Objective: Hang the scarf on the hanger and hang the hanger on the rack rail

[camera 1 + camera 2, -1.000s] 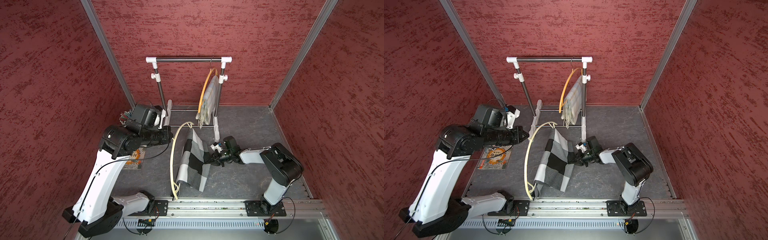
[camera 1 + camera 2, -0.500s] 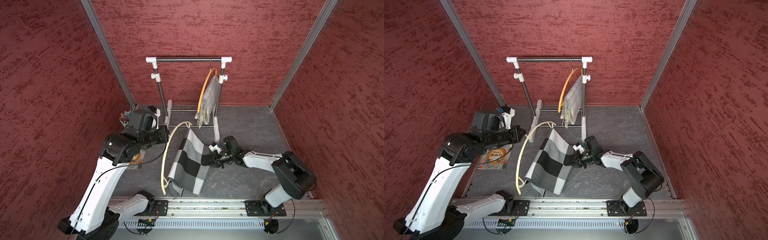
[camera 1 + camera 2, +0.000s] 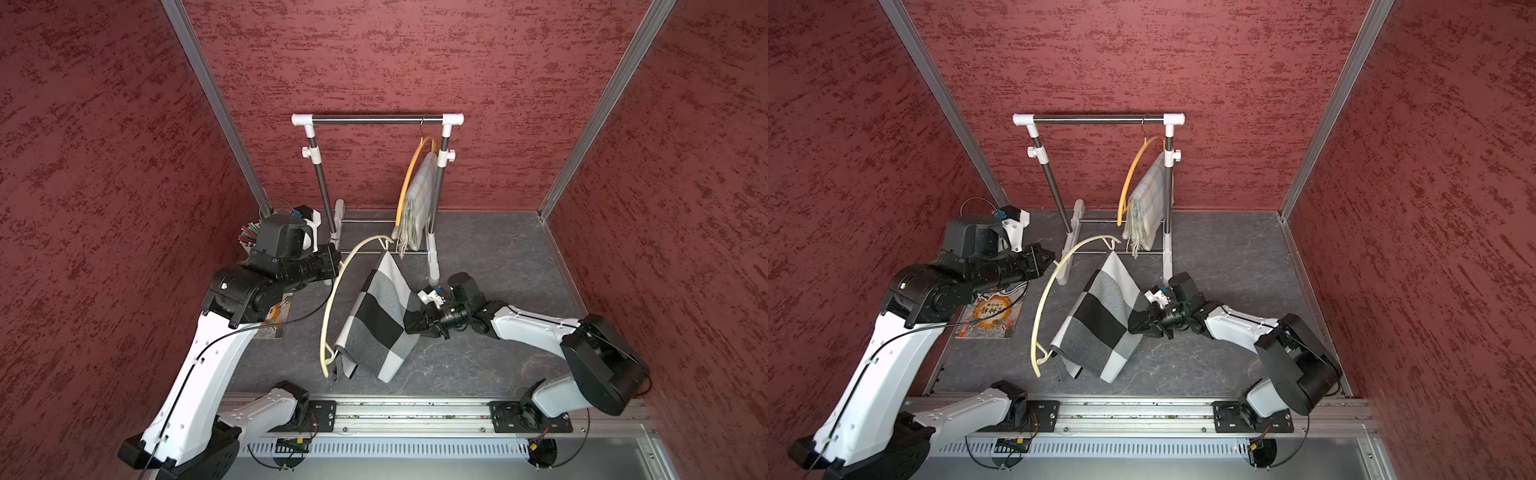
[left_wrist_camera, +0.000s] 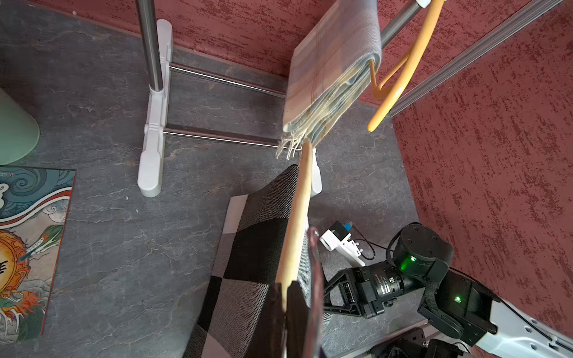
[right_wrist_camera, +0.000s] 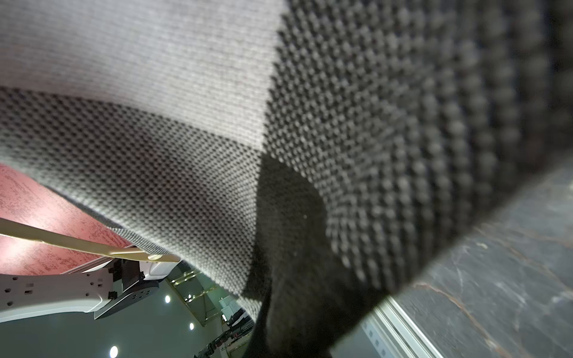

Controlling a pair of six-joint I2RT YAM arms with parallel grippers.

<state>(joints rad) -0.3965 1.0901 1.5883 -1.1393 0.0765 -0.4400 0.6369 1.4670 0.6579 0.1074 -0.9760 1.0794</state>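
Note:
My right gripper needs to release the checked scarf close under the cream hanger's lower bar (image 3: pixel 366 307), hanging above the grey floor.
A cream hanger (image 3: pixel 332 299) (image 3: pixel 1044 299) hangs in the air over the grey floor. My left gripper (image 3: pixel 337 264) (image 3: pixel 1052 259) is shut on its curved arm near the top. In the left wrist view the jaws (image 4: pixel 286 297) pinch the hanger (image 4: pixel 297 217). A grey, black and white checked scarf (image 3: pixel 376 320) (image 3: pixel 1100 320) (image 4: pixel 248 279) drapes from the hanger's lower part. My right gripper (image 3: pixel 409 324) (image 3: pixel 1131 326) is shut on the scarf's right edge. In the right wrist view the scarf (image 5: pixel 217 108) fills the frame over the gripper (image 5: pixel 279 248), with the hanger (image 5: pixel 77 245) behind.
A clothes rack (image 3: pixel 376 120) stands at the back wall. On its right end hangs an orange hanger (image 3: pixel 409 178) carrying a pale plaid scarf (image 3: pixel 417 199). A printed card (image 3: pixel 988 311) lies on the floor at the left. Red walls close in on three sides.
The hanger's lower end has swung left and back, and the scarf has spread out with it. My right arm has stretched out, with its gripper a little further left.

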